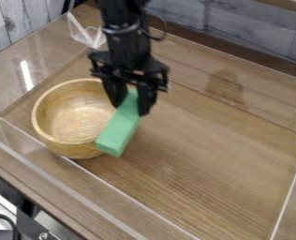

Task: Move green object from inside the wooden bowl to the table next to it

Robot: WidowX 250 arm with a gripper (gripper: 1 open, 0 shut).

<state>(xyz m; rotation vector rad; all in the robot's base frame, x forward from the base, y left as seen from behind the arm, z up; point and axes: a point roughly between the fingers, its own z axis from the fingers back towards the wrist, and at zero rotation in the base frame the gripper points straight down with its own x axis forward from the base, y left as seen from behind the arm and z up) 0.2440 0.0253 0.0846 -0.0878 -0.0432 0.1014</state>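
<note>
Next, my gripper lets go of the green object on the bare wood-grain table (150,155) close to the rim of the wooden bowl.
My black gripper (133,97) hangs just right of the wooden bowl (70,117) and is shut on the upper end of the green object (119,131). The flat green block dangles tilted, its lower end over the bowl's right rim and the table (214,159) beside it. Whether that lower end touches the rim or the tabletop I cannot tell. The light wooden bowl sits at the left of the table with nothing inside it.
Low clear acrylic walls (138,208) edge the tabletop at the front, left and right. A pale grey wood-plank wall (238,23) runs behind. Bare wood-grain surface stretches to the right of the bowl.
</note>
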